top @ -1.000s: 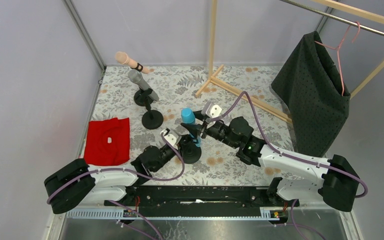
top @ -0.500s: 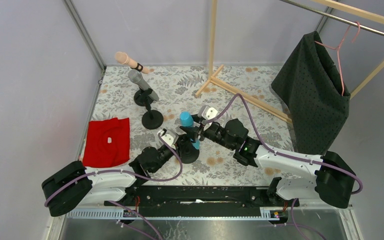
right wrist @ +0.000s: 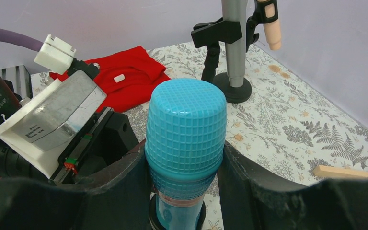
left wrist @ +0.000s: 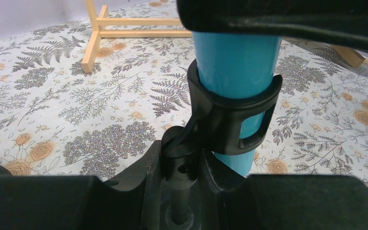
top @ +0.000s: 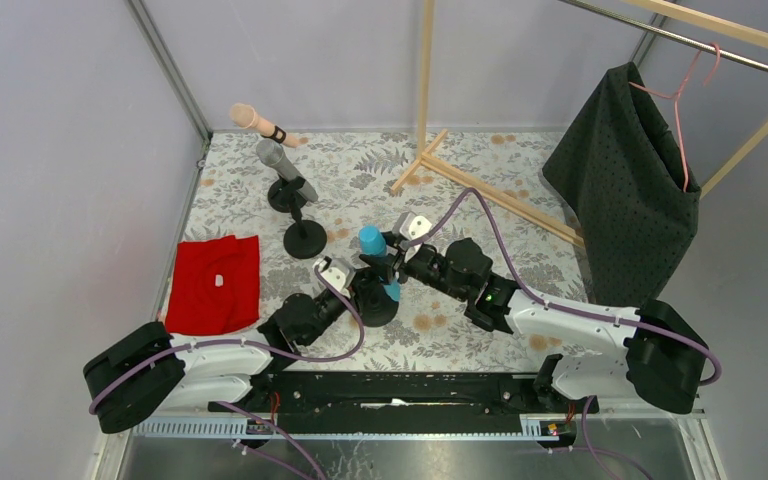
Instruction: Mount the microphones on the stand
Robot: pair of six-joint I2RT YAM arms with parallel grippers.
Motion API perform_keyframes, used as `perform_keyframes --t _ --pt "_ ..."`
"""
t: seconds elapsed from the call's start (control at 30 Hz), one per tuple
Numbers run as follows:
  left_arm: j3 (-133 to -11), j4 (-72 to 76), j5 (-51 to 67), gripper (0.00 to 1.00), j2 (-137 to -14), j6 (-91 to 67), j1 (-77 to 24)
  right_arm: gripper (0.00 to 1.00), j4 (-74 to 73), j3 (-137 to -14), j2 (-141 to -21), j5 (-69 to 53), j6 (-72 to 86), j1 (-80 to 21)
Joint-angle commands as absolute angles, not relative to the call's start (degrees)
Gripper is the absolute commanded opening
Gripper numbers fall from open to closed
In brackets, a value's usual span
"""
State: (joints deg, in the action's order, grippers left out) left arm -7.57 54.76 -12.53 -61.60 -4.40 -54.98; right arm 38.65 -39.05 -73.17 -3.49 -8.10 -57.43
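I should let go of the near stand with my left gripper on the table [top: 359, 247] [left wrist: 95, 155] beside the round base of the silver-grey microphone's stand.
The cyan-blue microphone [top: 371, 241] stands nearly upright in the black clip [left wrist: 230, 115] of the near stand [top: 375, 305]. Its body [left wrist: 235, 57] passes through the clip ring. My right gripper [top: 390, 264] is shut on it just below the gridded head [right wrist: 186, 124], one finger on each side. My left gripper [top: 353, 288] is shut on the stand's post joint [left wrist: 182, 165] under the clip. The silver-grey microphone [top: 284, 168] and the peach-pink microphone [top: 256, 120] sit in the clips of two other stands at the back left. They also show in the right wrist view, the silver one [right wrist: 235, 38] and the pink one [right wrist: 270, 24].
A red cloth [top: 215, 283] lies at the left by the enclosure wall. The two back stands have round black bases [top: 305, 240]. A wooden rack [top: 425, 100] stands behind, with a dark garment [top: 625, 180] on a pink hanger at the right.
My right gripper and the cyan microphone have shifted a little left and down toward the stand's clip. My left gripper has stayed on the post.
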Motion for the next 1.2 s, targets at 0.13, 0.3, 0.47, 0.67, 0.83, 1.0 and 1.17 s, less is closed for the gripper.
perform_keyframes --t 0.13,0.3,0.47,0.67,0.83,1.0,1.17 --pt "-5.6 58.0 -15.9 0.0 -62.4 -5.9 -53.5 0.0 6.2 -37.8 -79.1 -1.4 -8.9 -58.4" --pt "-3.8 60.3 -9.8 0.0 -62.5 -2.3 -53.6 0.0 -2.4 -46.3 -79.9 -0.5 -9.2 -58.4" --pt "-2.6 63.0 -5.3 0.0 -63.9 1.2 -53.6 0.0 -13.7 -57.0 -83.5 -0.3 -10.4 -58.3" --pt "-3.6 62.2 -3.8 0.0 -65.9 2.5 -53.7 0.0 -22.2 -65.8 -88.8 -2.5 -12.0 -58.4" --pt "-3.9 62.2 -3.8 0.0 -66.5 2.4 -53.7 0.0 -24.8 -68.6 -91.2 -3.1 -13.5 -58.4" --pt "-3.8 62.5 -4.7 0.0 -66.5 1.6 -53.6 0.0 -22.5 -66.5 -90.5 -3.9 -13.4 -58.5" --pt "-4.1 63.3 -4.7 0.0 -67.4 1.1 -53.6 0.26 -20.7 -66.8 -89.1 -1.5 -10.4 -58.4"
